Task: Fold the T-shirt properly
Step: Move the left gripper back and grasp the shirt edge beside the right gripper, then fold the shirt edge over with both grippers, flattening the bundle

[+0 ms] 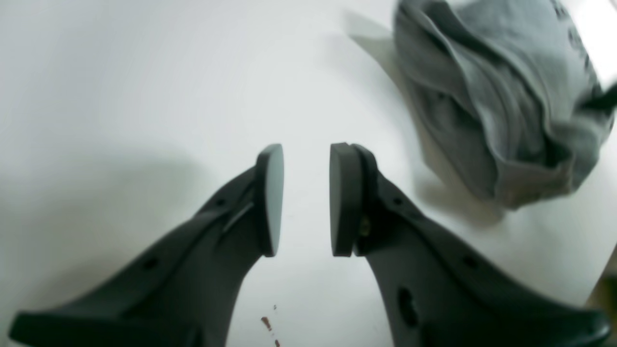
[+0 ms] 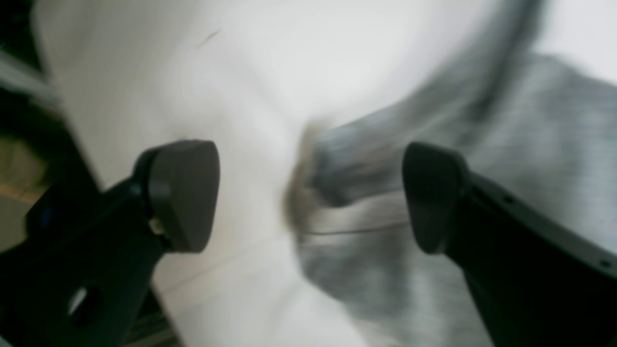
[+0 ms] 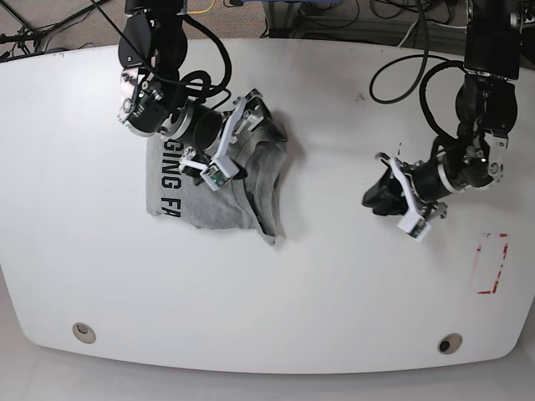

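Note:
The grey T-shirt's edge (image 3: 171, 215) beside the last black letter, the A, is next for my right gripper to go to and close on.
The T-shirt (image 3: 209, 184) lies crumpled on the white table (image 3: 334, 276), grey with black letters showing on its left part. My right gripper (image 3: 236, 142) hovers over its bunched upper right folds. In the right wrist view that gripper (image 2: 311, 195) stands wide open, with blurred T-shirt fabric (image 2: 530, 144) beneath and nothing pinched. My left gripper (image 3: 374, 199) hangs over bare table well to the right of the shirt. The left wrist view shows the left gripper (image 1: 306, 200) with a narrow gap between its pads and nothing in it, and the T-shirt (image 1: 496, 96) lies off to the upper right.
A red rectangle outline (image 3: 491, 263) is marked on the table near its right edge. Cables (image 3: 318, 17) run along the back edge. Two round holes (image 3: 82, 332) (image 3: 449, 342) sit near the front edge. Small red specks (image 1: 266, 323) mark the surface below the left gripper.

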{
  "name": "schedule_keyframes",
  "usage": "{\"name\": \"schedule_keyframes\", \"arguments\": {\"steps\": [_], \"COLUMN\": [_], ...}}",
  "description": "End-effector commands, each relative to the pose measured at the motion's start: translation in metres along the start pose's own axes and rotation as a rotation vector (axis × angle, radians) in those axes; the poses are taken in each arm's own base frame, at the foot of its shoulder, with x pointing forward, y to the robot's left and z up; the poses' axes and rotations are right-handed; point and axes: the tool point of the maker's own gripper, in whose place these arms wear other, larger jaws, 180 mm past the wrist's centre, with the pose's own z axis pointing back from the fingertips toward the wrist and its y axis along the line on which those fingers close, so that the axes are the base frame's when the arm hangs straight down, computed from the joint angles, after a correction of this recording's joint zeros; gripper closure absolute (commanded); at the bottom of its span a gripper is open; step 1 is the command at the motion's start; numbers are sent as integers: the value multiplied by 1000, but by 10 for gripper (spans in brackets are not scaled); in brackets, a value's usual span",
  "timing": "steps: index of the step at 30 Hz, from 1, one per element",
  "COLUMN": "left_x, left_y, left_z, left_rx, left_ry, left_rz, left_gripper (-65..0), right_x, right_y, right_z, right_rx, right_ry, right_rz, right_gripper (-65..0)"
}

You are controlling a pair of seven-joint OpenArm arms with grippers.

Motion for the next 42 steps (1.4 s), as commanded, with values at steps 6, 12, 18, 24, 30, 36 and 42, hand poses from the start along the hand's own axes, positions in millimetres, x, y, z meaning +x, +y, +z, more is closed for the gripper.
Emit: {"name": "schedule_keyframes", "arguments": {"steps": [6,12,18,24,30,36,42], "left_x": [24,27,38,42,36,24,-9], "left_y": [-67,-120,-162,-190,-213,-221,-219], "left_z": [-28,-59,-84,-103,-111,-121,-131], "left_rx": [-76,-138,-179,-206,-229,-256,-270], "left_ry": [-23,-26,-48,-45,-34,-22,62], "left_rz": [-225,-296,-320,-330,-326,-288,-237], "left_gripper": [-147,-142,-140,-140,-139,-139,-139], "right_x": [19,23,27,21,8,-15,-33], "right_y": [-64,-114,-144,-174,-197,-205,-206], "right_z": [31,37,47,51,52,42,27], "right_rx": [-141,-202,-242,-274,-357,-384,-389], "right_ry": [-32,21,27,29,78,140,136], "right_rz": [56,68,75,39,63,35,18], "right_gripper": [-355,-106,-73,-70,-68,-67,-65]}}
